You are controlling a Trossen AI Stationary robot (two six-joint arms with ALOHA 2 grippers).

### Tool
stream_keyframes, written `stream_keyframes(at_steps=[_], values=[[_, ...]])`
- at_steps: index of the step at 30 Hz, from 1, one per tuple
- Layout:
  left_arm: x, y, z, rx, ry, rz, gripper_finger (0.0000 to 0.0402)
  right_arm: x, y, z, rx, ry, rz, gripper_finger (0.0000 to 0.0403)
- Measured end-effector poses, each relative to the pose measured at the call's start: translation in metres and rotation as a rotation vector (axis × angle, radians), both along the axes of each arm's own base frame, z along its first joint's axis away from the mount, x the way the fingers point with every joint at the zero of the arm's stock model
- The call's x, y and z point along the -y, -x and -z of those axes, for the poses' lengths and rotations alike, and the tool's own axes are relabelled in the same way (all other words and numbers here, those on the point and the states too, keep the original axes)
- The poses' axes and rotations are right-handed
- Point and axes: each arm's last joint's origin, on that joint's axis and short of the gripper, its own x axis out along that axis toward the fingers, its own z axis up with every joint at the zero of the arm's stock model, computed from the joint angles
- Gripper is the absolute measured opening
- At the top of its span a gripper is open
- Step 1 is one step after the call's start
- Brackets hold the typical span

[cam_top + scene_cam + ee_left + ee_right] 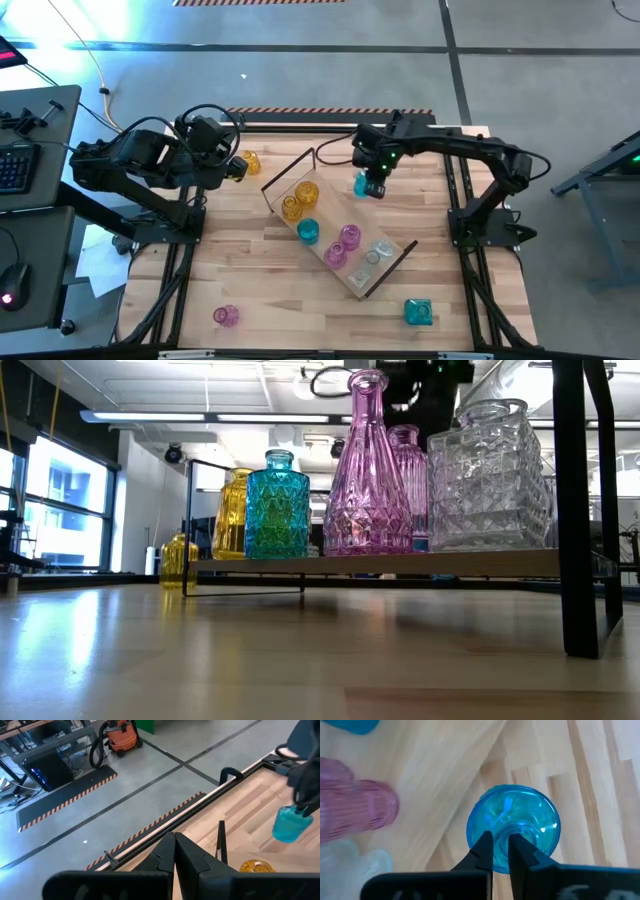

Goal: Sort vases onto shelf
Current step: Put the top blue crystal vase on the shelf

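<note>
Next, I set the teal vase on the shelf [340,213] [435,777] between the far amber vase and the far pink vase using my right gripper.
The shelf [392,266] lies slantwise across the table's middle. Along it stand amber [300,194], teal [308,232], pink [349,237] and clear [380,250] vases; the low view shows them in a row on the board [400,563]. My right gripper [501,851] hangs over the table beyond the shelf's far side, shut on a round teal vase [361,185]. My left gripper [175,862] waits shut and bare at the far left, above a yellow vase [248,162] standing on the table. Near the front edge a pink vase [226,316] and a teal vase [418,312] rest on the table. My right gripper pinches the rim of the teal vase's neck [496,831] between its two fingers; one finger seems to be inside the mouth and one outside. The fingers come from above, pointing steeply down. The vase [291,823] hangs upright below them, clear of the tabletop.
Black frame loops [288,172] rise at both ends of the shelf. There is bare tabletop to the shelf's near left and far right. A desk with a keyboard [14,165] stands left of the table.
</note>
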Motion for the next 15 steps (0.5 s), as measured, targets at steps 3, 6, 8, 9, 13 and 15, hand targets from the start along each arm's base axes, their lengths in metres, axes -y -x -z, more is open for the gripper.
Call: stream_keyframes(at_steps=[3, 6, 8, 9, 13, 15], values=[[0.000, 0.000, 0.000, -0.001, 0.000, 0.000, 0.0000, -0.008, -0.001, -0.014, 0.001, 0.015, -0.099, 0.0004], [0.000, 0.000, 0.000, 0.000, 0.000, 0.000, 0.0000, -0.017, -0.002, -0.021, -0.004, 0.044, -0.218, 0.0003], [0.000, 0.000, 0.000, 0.000, 0.001, 0.000, 0.0000, -0.023, -0.007, -0.025, 0.036, 0.066, -0.289, 0.0003], [0.000, 0.000, 0.000, 0.003, 0.002, -0.001, 0.0000, -0.026, -0.008, -0.025, 0.046, 0.073, -0.316, 0.0002], [0.000, -0.002, 0.001, 0.009, 0.008, -0.007, 0.0000, -0.036, -0.014, -0.024, 0.068, 0.088, -0.399, 0.0002], [0.001, -0.003, 0.001, 0.005, 0.006, -0.008, 0.0000, -0.039, -0.017, -0.021, 0.067, 0.091, -0.425, 0.0002]])
